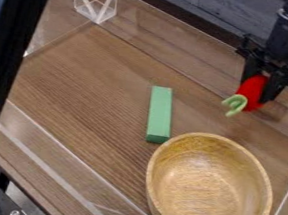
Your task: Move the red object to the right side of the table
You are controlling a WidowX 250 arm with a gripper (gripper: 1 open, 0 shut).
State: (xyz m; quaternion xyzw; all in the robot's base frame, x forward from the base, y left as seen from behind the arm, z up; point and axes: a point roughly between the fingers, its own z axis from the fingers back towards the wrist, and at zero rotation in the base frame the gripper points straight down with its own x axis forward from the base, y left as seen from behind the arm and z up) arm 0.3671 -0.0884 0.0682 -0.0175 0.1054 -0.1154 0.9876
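Next, my gripper releases the red object on the bare table (216,106) behind the wooden bowl, close to the green block.
The red object (249,92), a small rounded toy fruit with a green leafy stem pointing down-left, hangs just above the table (83,81) near its right wall. My gripper (260,86) points almost straight down and is shut on the red object, its black fingers (272,90) clamping the fruit's upper end. The stem end pokes out below the fingers toward the wooden bowl.
A green rectangular block (159,114) lies mid-table, left of the gripper. A round wooden bowl (211,192) fills the front right corner. Low clear acrylic walls (91,3) edge the table. A dark vertical bar (1,69) blocks the left side of the view.
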